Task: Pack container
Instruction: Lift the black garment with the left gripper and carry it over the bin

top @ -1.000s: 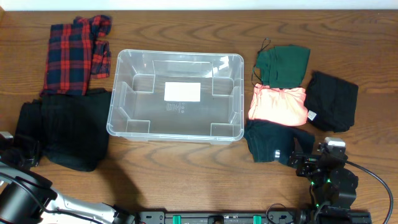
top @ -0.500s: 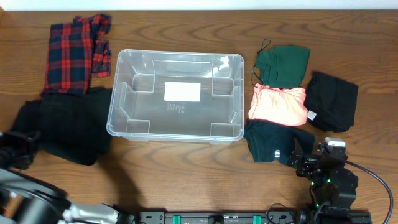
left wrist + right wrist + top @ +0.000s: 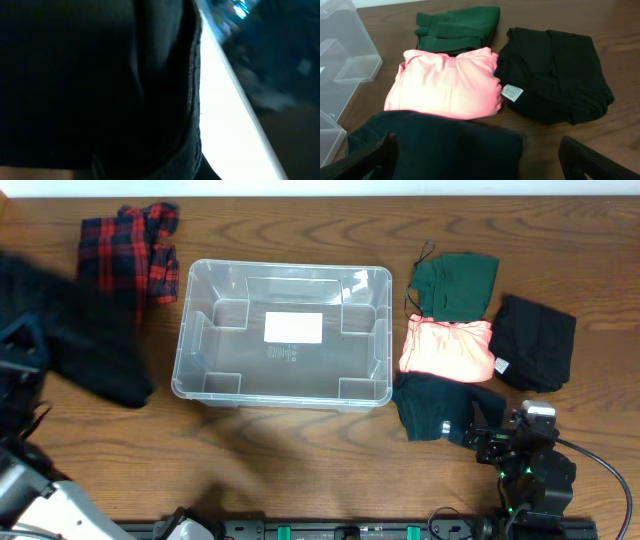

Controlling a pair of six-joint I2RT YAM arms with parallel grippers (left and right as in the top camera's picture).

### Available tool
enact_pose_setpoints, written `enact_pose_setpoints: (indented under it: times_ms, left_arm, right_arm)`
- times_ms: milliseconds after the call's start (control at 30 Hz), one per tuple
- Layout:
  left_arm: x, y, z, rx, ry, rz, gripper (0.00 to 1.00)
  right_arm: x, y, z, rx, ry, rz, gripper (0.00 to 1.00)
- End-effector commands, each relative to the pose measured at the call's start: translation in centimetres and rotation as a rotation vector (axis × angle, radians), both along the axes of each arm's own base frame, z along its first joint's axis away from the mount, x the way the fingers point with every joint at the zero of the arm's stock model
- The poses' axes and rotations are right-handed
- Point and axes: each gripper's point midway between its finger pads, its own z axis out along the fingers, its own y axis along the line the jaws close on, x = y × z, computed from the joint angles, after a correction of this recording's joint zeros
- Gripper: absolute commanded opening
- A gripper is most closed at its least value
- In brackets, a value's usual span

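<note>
Next, my left gripper releases the black garment inside the clear container, over the white label on its base (image 3: 328, 340).
The clear container (image 3: 181, 330) stands empty at the table's middle, a white label on its base; its corner also shows in the right wrist view (image 3: 342, 65). My left gripper (image 3: 22, 348) is at the far left, lifted, with a black garment (image 3: 95, 355) hanging from it, blurred and covering part of a red plaid shirt (image 3: 150, 245). In the left wrist view black cloth (image 3: 90, 85) fills the left and middle of the frame and hides the jaws. My right gripper (image 3: 500, 442) is open, low over a dark teal folded garment (image 3: 445, 145).
Right of the container lie a dark green garment (image 3: 455, 283), a pink one (image 3: 448, 348) and a black one (image 3: 535, 342); the same three show in the right wrist view (image 3: 457, 27), (image 3: 445, 82), (image 3: 552, 72).
The black garment has left the table beside the container's left side and risen up and to the left with my left arm. The right arm has not moved.
</note>
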Motion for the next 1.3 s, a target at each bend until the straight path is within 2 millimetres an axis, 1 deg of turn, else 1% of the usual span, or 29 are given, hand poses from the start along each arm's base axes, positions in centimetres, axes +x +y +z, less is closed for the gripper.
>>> enact_pose_setpoints:
  times_ms: [0,133,167,200,267,433,567,700,900,1000,1167,1233,1267]
  left_arm:
    - [1.8,-4.0,1.9,-0.113,-0.057,-0.168,0.06]
    - [3.0,-8.7,4.6,-0.017,-0.155,-0.348,0.06]
    - [3.3,-9.6,5.0,-0.002,-0.17,-0.377,0.06]
    - [3.7,-11.0,5.4,0.02,-0.19,-0.413,0.06]
    - [4.3,-12.7,5.5,0.029,-0.192,-0.438,0.06]
    - [6.1,-17.1,4.4,0.048,-0.16,-0.458,0.06]
    - [7.3,-21.1,2.9,0.066,-0.111,-0.464,0.06]
    - [8.1,-24.6,0.2,0.081,-0.035,-0.436,0.06]
    - [9.5,-28.3,-5.0,0.116,0.082,-0.394,0.06]
    - [10.6,-30.5,-6.8,0.072,0.114,-0.416,0.06]
    - [12.2,-33.2,-10.4,0.002,0.189,-0.423,0.06]
    - [12.6,-34.4,-11.4,-0.003,0.201,-0.437,0.06]
    - [12.7,-35.0,-11.5,-0.008,0.198,-0.447,0.06]
  right_arm:
    - [0.0,0.0,0.0,0.012,-0.004,-0.005,0.99]
    - [0.0,0.0,0.0,0.012,-0.004,-0.005,0.99]
    - [0.0,0.0,0.0,0.013,-0.004,-0.005,0.99]
    - [0.0,0.0,0.0,0.013,-0.004,-0.005,0.99]
    - [0.0,0.0,0.0,0.013,-0.004,-0.005,0.99]
    - [0.0,0.0,0.0,0.013,-0.004,-0.005,0.99]
    - [0.0,0.0,0.0,0.012,-0.004,-0.005,0.99]
    - [0.0,0.0,0.0,0.012,-0.004,-0.005,0.99]
    - [0.0,0.0,0.0,0.012,-0.004,-0.005,0.99]
    - [0.0,0.0,0.0,0.012,-0.004,-0.005,0.99]
    - [0.0,0.0,0.0,0.013,-0.004,-0.005,0.99]
    - [0.0,0.0,0.0,0.013,-0.004,-0.005,0.99]
    - [0.0,0.0,0.0,0.012,-0.004,-0.005,0.99]
